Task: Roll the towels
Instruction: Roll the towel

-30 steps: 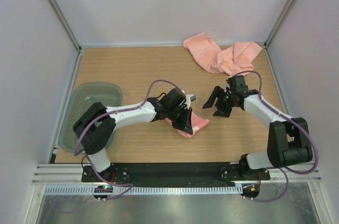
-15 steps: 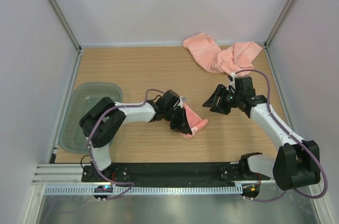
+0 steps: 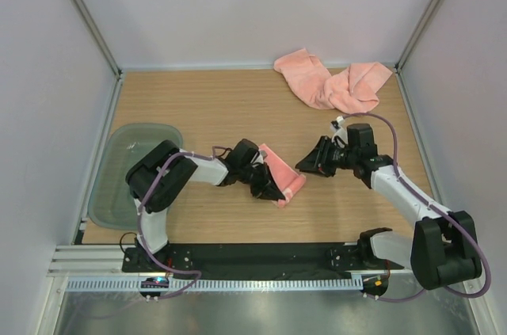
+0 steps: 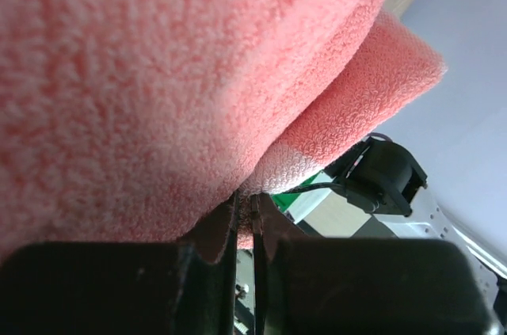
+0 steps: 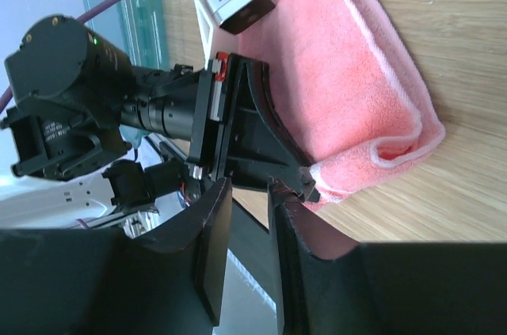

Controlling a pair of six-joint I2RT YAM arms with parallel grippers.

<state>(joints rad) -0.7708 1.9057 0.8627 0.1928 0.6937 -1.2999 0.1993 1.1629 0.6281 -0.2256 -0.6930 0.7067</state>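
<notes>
The towel's loose corner is curling open, so next my right gripper pinches it before my left gripper opens and takes a new hold on the towel's near corner (image 5: 337,181).
A folded salmon-pink towel (image 3: 283,173) lies on the wooden table near the middle. My left gripper (image 3: 266,186) is shut on its near edge; in the left wrist view the terry cloth (image 4: 198,74) fills the frame and the jaws (image 4: 245,210) pinch its hem. My right gripper (image 3: 307,167) hovers just right of the towel, empty, its jaws a narrow gap apart (image 5: 249,188). The right wrist view shows the towel (image 5: 348,89) folded double and the left gripper (image 5: 305,183) at its fold. One more towel (image 3: 337,85) lies crumpled at the back right.
A translucent grey-green tray (image 3: 119,180) sits at the left edge of the table. Grey walls and metal posts enclose the table on three sides. The black base rail (image 3: 261,256) runs along the near edge.
My left gripper has come down with the towel. My right gripper has moved left toward the towel and narrowed its jaws.
</notes>
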